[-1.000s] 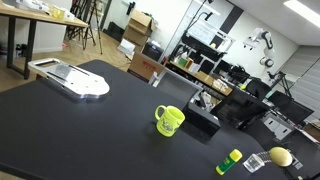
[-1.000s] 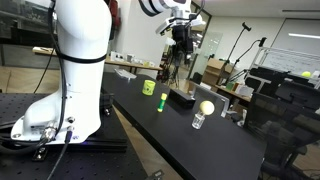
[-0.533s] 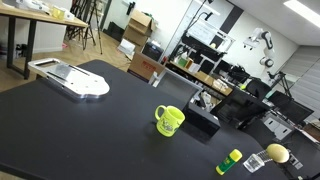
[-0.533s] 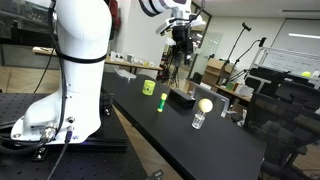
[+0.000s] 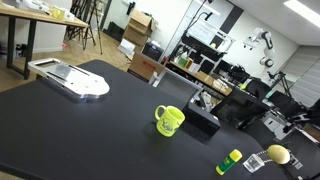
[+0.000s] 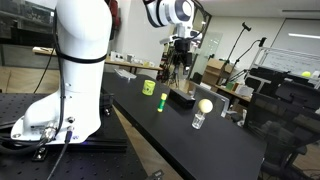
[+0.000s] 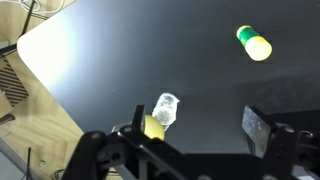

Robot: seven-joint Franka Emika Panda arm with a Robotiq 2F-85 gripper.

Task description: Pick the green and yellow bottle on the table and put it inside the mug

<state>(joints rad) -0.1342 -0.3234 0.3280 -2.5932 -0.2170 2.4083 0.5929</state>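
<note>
The robot's gripper will next go down to the upper end (image 5: 235, 156) (image 7: 258, 47) of the green and yellow bottle and close there, leaving the bottle's lower part free.
The green and yellow bottle (image 5: 230, 161) stands upright on the black table (image 5: 90, 130), near its edge. It also shows in an exterior view (image 6: 161, 103) and at the top right of the wrist view (image 7: 254, 43). The yellow-green mug (image 5: 169, 120) stands upright, apart from the bottle, and shows in both exterior views (image 6: 148, 87). My gripper (image 6: 180, 58) hangs high above the table. In the wrist view (image 7: 200, 128) it is open and empty, and the bottle lies well beyond the jaws.
A small clear glass (image 7: 166, 108) and a pale-yellow lemon-like ball (image 5: 280, 155) sit close to the bottle. A black box (image 5: 203, 120) stands behind the mug. A silver flat device (image 5: 70, 78) lies at the table's far end. The table's rounded corner (image 7: 60, 50) borders wooden floor.
The wrist has turned and the gripper has come down slightly. Part of the arm now shows at the right edge of an exterior view. The objects have not moved.
</note>
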